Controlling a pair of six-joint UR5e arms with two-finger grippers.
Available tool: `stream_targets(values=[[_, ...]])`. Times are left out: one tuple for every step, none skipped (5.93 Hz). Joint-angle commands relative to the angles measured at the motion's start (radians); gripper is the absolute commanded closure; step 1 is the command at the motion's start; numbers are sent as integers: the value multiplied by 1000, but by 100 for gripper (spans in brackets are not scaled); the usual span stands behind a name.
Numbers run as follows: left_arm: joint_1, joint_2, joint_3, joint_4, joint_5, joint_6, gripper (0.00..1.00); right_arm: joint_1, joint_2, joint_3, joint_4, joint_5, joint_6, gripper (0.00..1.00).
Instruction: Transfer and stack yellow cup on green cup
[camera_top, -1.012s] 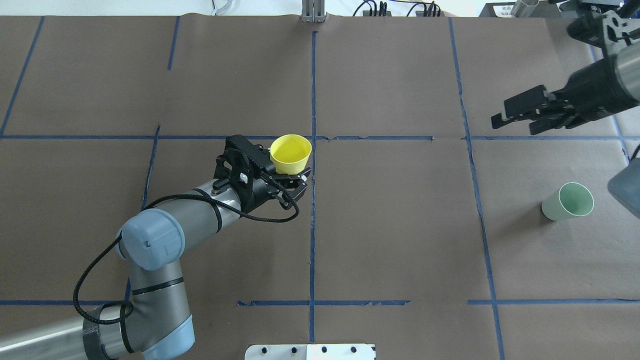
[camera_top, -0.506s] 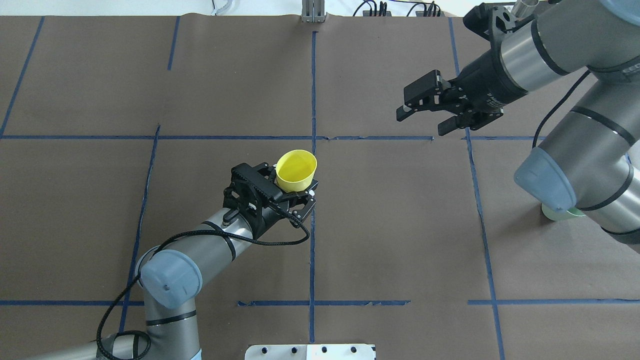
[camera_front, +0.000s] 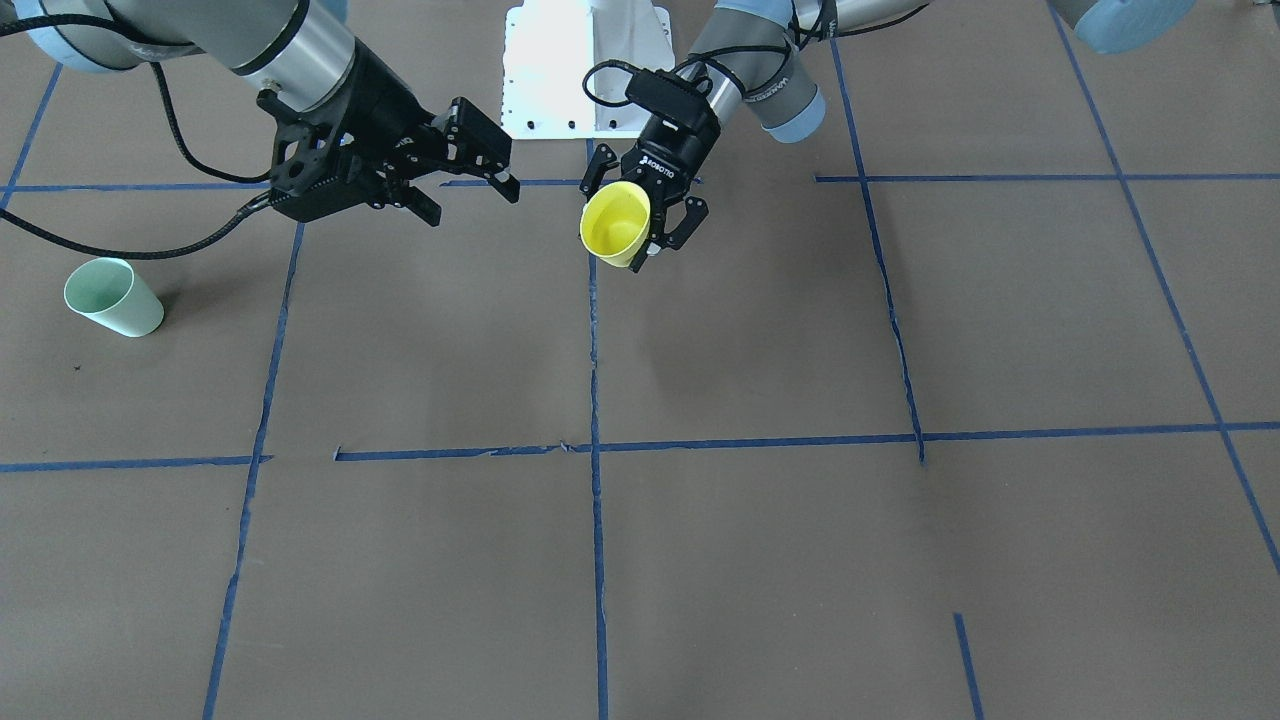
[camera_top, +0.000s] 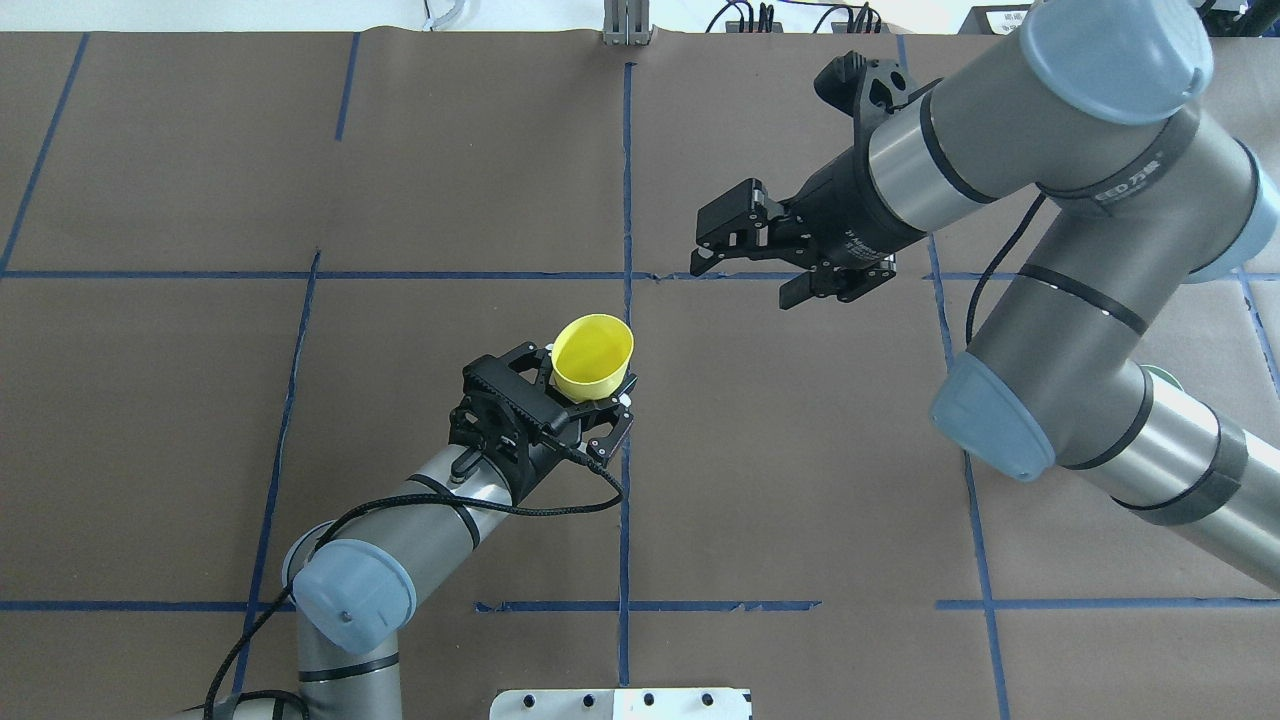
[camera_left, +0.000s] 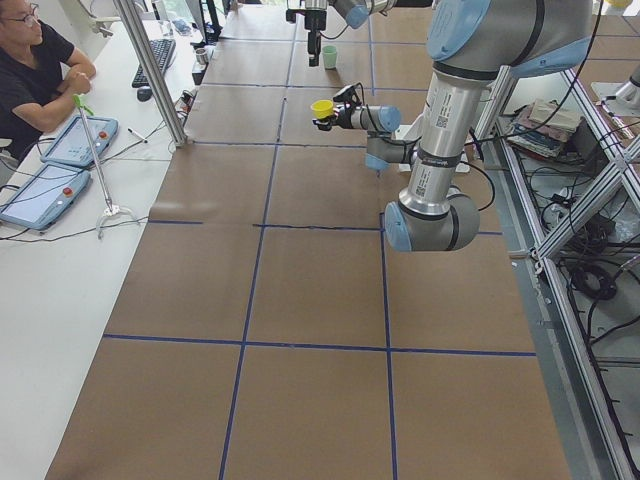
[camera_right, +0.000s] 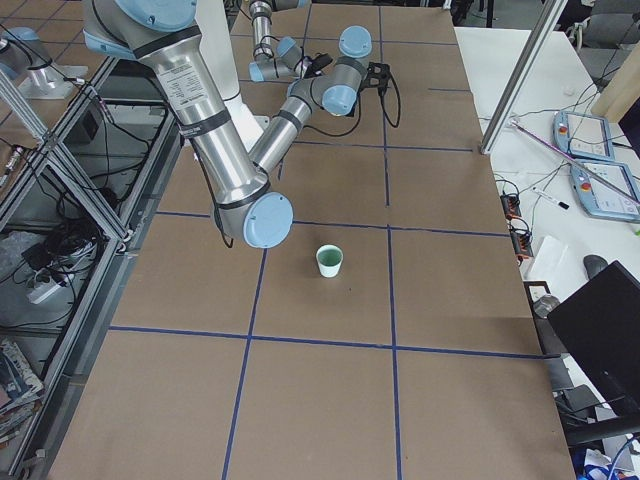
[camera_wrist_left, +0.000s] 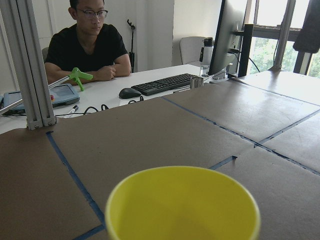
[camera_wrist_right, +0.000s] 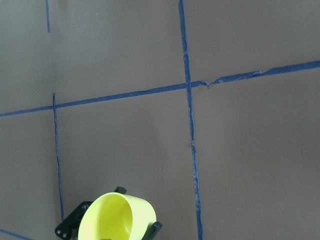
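My right gripper should grip the yellow cup's rim (camera_front: 583, 228) (camera_wrist_right: 132, 216) on the side facing the green cup, because my left gripper holds the yellow cup's body.
My left gripper (camera_top: 592, 392) is shut on the yellow cup (camera_top: 592, 356) and holds it above the table near the centre line, mouth tilted up and forward. The cup also shows in the front view (camera_front: 615, 224), the left wrist view (camera_wrist_left: 182, 202) and the right wrist view (camera_wrist_right: 116, 221). My right gripper (camera_top: 742, 282) is open and empty, in the air beyond and to the right of the yellow cup. The green cup (camera_front: 112, 297) stands upright on the table at my far right, also in the right exterior view (camera_right: 329, 261). In the overhead view my right arm hides it.
The table is covered in brown paper (camera_front: 700, 560) with a grid of blue tape. The white base plate (camera_front: 580, 60) is at the robot's edge. An operator (camera_left: 30, 60) sits at a desk with tablets and a keyboard across the table from me.
My right arm has swung in from the far right toward the centre, gripper still open, and now covers the green cup in the overhead view. My left gripper moved slightly back with the yellow cup.
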Motion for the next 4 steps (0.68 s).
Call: stream_targets(values=[[9,-36,10,7,1,69,99,-50,57,-6,-99,-43,20,0],[16,-44,29,11,2,111,99,-111,54,-6,-102,-116,20,0],[16,-51,30,12,2,138,98,-139,55,-4,-122,-151,19,0],[21,-53,30,10,5,138,96,-157,42,-3,-122,-153,20,0]])
